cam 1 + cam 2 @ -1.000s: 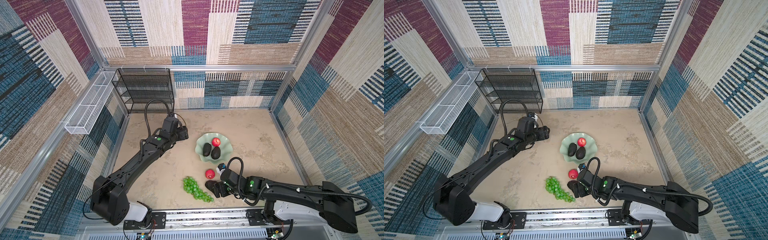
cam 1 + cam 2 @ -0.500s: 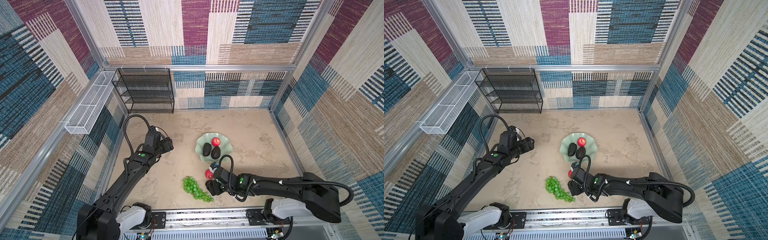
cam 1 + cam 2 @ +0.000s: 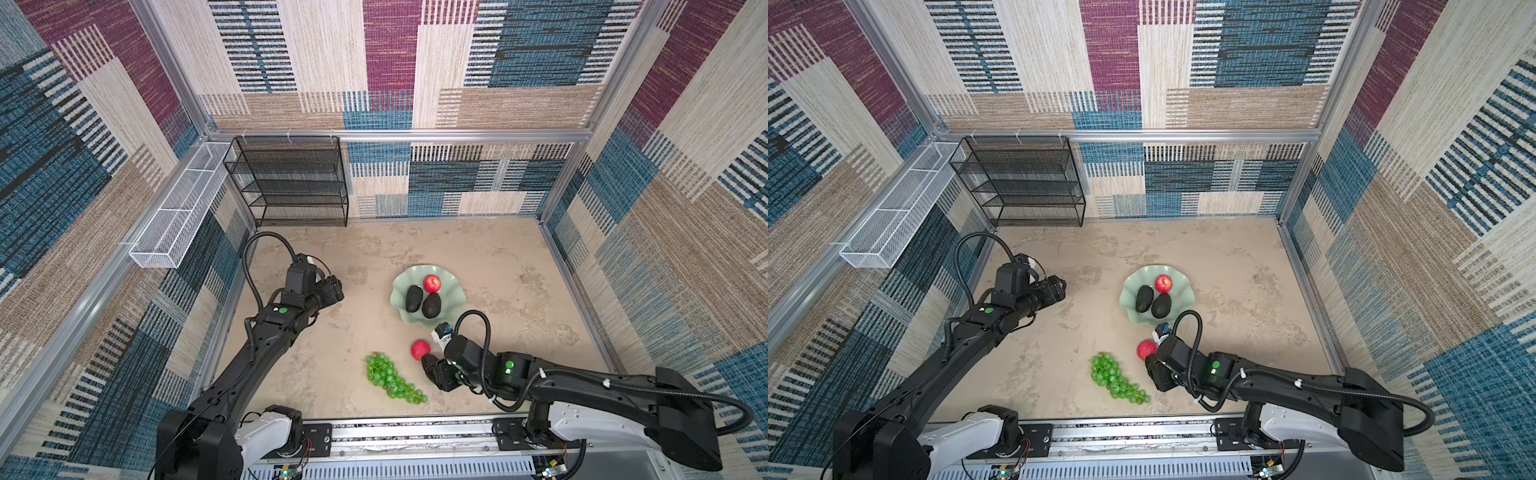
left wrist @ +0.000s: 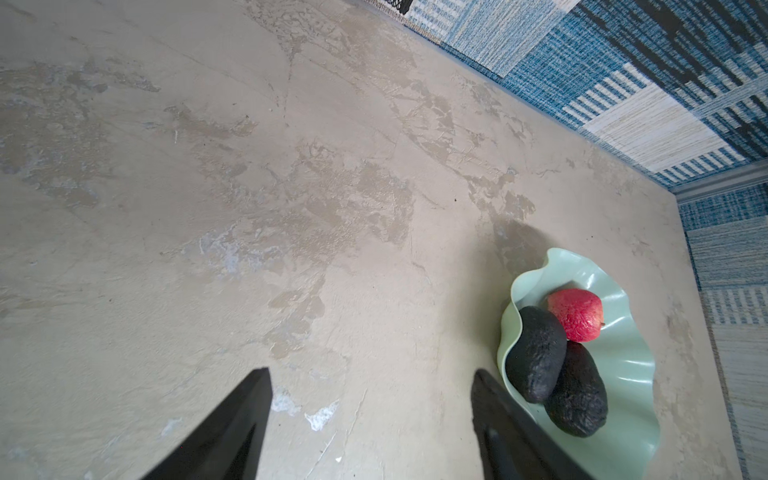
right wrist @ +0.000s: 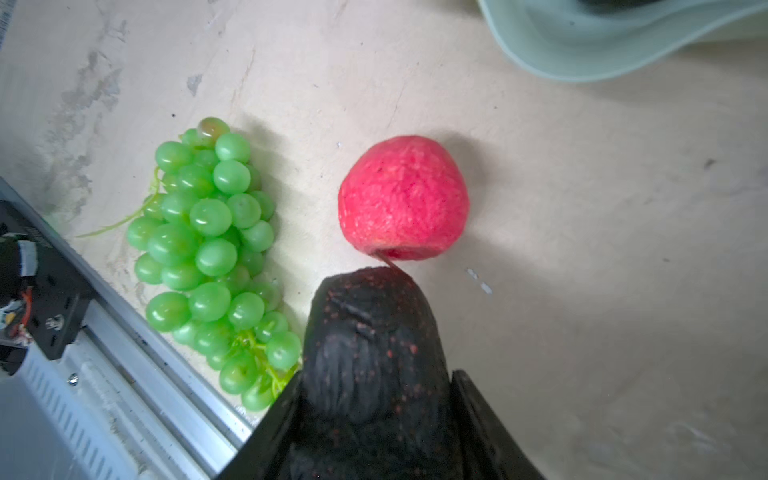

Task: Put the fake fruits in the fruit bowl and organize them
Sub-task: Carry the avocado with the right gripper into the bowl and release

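The third avocado will go down against the two dark avocados [image 3: 412, 305] in the pale green fruit bowl, placed there by my right gripper.
The pale green fruit bowl [image 3: 451, 286] [image 3: 1179, 286] [image 4: 627, 365] holds a red apple [image 3: 432, 283] and two dark avocados [image 3: 414, 298] [image 3: 431, 305]. Another red apple [image 3: 420, 349] [image 5: 403, 199] lies on the table in front of the bowl. The green grapes [image 3: 392, 379] [image 5: 208, 237] lie to its left. My right gripper [image 3: 434, 370] [image 5: 376, 378] is shut on a third avocado [image 5: 374, 332], whose tip almost touches the loose apple. My left gripper [image 3: 336, 289] [image 4: 370, 415] hangs open and empty over bare table left of the bowl.
A black wire shelf rack [image 3: 291, 183] stands at the back left. A white mesh basket [image 3: 183, 208] hangs on the left wall. The metal rail [image 3: 415, 432] [image 5: 124, 374] runs along the table's front edge, close to the grapes.
My right gripper has closed round the avocado next to the loose apple. My left arm has drawn back from the bowl toward the left and front.
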Action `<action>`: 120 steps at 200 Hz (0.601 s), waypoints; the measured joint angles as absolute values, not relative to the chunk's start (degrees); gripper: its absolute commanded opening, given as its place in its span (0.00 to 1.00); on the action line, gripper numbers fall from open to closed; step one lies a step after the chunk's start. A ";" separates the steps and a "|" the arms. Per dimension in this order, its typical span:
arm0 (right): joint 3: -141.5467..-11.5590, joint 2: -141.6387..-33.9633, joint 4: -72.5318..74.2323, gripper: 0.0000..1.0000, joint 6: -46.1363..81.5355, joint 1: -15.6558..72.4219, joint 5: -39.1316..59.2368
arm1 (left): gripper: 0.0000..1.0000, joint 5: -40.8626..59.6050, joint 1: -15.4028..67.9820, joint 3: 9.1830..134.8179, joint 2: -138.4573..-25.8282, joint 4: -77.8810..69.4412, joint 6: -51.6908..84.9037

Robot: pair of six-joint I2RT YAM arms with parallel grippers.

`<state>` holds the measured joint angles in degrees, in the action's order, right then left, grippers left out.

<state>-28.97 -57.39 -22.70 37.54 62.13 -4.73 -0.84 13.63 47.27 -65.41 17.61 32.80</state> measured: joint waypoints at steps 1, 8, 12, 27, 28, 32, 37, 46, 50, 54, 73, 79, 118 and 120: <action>-28.99 -56.88 -22.96 0.46 37.58 62.13 -4.78 | 0.79 -0.80 13.61 47.24 -65.45 17.58 32.84; -29.28 -54.57 -24.32 0.46 38.09 62.13 -5.26 | 0.79 -0.69 13.47 47.11 -65.58 17.41 32.86; -29.56 -53.63 -25.12 0.46 38.33 62.13 -5.50 | 0.79 -0.67 13.37 47.07 -65.67 17.39 32.86; -31.51 -50.68 -27.97 0.46 38.87 62.13 -7.22 | 0.79 0.40 12.97 47.03 -66.04 17.37 33.04; -31.66 -50.59 -28.12 0.46 38.92 62.13 -7.33 | 0.79 0.38 12.95 47.03 -66.04 17.37 33.06; -32.49 -50.26 -28.99 0.46 38.94 62.13 -8.08 | 0.79 0.38 12.86 47.00 -66.11 17.32 33.08; -33.50 -50.09 -29.58 0.46 38.92 62.11 -8.86 | 0.79 0.38 12.78 47.00 -66.17 17.32 33.17; -35.48 -50.35 -30.30 0.46 38.85 61.63 -10.41 | 0.79 0.47 12.60 46.98 -66.26 17.30 33.28; -36.47 -50.85 -30.44 0.46 38.57 61.21 -10.90 | 0.79 0.62 12.47 46.96 -66.30 17.28 33.30; -37.28 -51.33 -30.41 0.46 38.22 60.77 -11.38 | 0.79 0.71 12.40 46.94 -66.30 17.23 33.41; -40.64 -55.42 -28.93 0.46 35.00 57.04 -13.50 | 0.79 1.85 12.12 46.92 -66.24 17.19 33.91; -41.25 -56.55 -28.34 0.46 33.69 55.86 -13.89 | 0.79 1.78 12.12 46.92 -66.17 17.23 33.98; -44.97 -65.34 -20.01 0.46 22.04 47.42 -13.56 | 0.79 1.85 11.35 46.72 -64.10 17.67 34.06; -45.17 -65.89 -19.49 0.46 21.43 47.05 -13.41 | 0.78 1.85 11.35 46.68 -63.96 17.67 34.04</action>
<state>-45.17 -65.89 -19.49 21.43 47.05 -13.41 1.85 11.35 46.68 -63.96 17.67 34.04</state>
